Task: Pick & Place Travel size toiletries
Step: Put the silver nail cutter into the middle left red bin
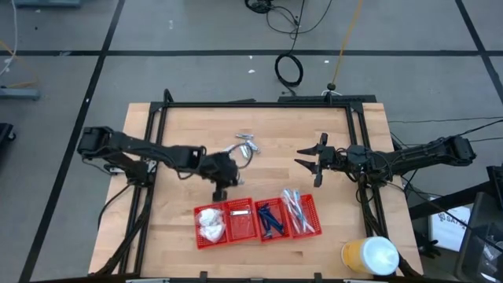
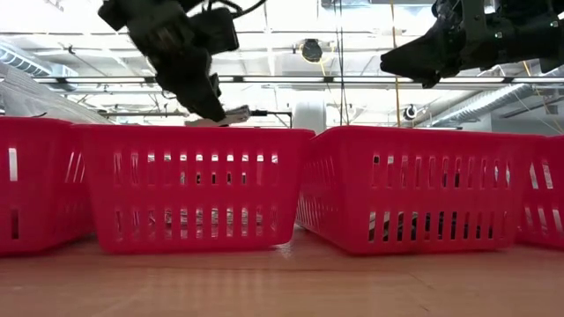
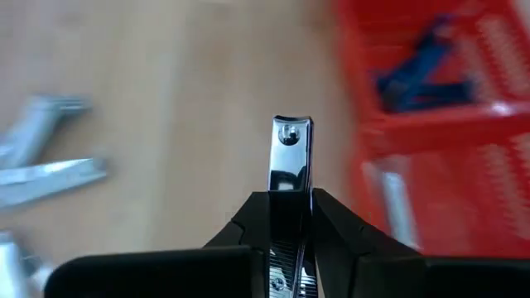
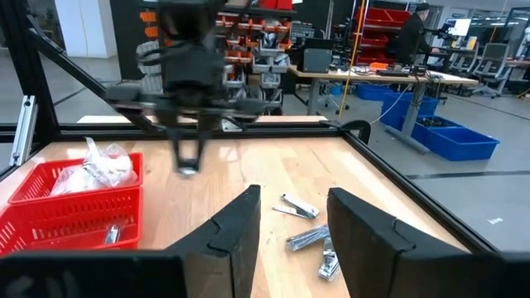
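Next, my left gripper releases the nail clipper next to the silvery piece in the basket (image 1: 236,221) (image 3: 443,213), between the white packets and the blue sticks.
My left gripper (image 1: 219,191) hangs over the far rim of the row of red mesh baskets (image 1: 259,221), shut on a silvery metal nail clipper (image 3: 290,165). More silvery clippers (image 1: 247,147) lie loose on the wood farther back. From left to right, the baskets hold white packets (image 1: 210,224), a silvery piece (image 1: 240,213), dark blue sticks (image 1: 271,220) and pale wrapped sticks (image 1: 297,211). My right gripper (image 1: 308,163) is open and waits above the table's right half, touching nothing. My left gripper pinches the nail clipper between its two fingers (image 3: 335,228), which lie along its length. The clipper's riveted end (image 3: 291,132) sticks out past the fingertips. The gripper slants downward, and the clipper (image 2: 231,114) is lifted clear above the baskets' rims.
A yellow-and-white cup (image 1: 369,255) stands at the table's near right corner. A black frame (image 1: 259,104) runs along the table's far and side edges. Bare wood lies between the loose clippers and the baskets.
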You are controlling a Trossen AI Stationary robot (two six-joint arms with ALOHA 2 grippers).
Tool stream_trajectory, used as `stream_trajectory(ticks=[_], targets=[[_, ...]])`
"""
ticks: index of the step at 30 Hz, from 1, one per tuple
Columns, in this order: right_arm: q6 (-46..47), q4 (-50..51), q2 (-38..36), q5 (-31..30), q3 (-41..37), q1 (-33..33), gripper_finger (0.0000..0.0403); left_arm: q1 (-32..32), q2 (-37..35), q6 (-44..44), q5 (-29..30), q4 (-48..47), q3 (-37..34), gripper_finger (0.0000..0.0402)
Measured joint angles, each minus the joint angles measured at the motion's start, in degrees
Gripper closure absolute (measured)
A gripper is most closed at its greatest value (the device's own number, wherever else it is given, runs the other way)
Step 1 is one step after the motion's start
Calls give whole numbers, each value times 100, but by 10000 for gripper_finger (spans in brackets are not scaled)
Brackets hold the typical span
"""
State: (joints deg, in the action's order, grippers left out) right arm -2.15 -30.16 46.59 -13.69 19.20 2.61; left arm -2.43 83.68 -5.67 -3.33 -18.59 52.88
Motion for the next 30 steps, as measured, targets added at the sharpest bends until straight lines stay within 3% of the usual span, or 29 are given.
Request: stream_trajectory(ticks=[13,19,24,30], targets=[[4,-136,4,18,0,1,273,-1262,356,-470,-1025,890,9,356],[47,-145,54,22,0,1,273,-1330,669,-649,-1259,1371,17,349],[135,-169,155,26,-5,1,273,-1194,885,-865,-1820,1598,18,345],[133,-166,197,28,0,1,273,-987,907,-1533,-1758,1580,11,307]])
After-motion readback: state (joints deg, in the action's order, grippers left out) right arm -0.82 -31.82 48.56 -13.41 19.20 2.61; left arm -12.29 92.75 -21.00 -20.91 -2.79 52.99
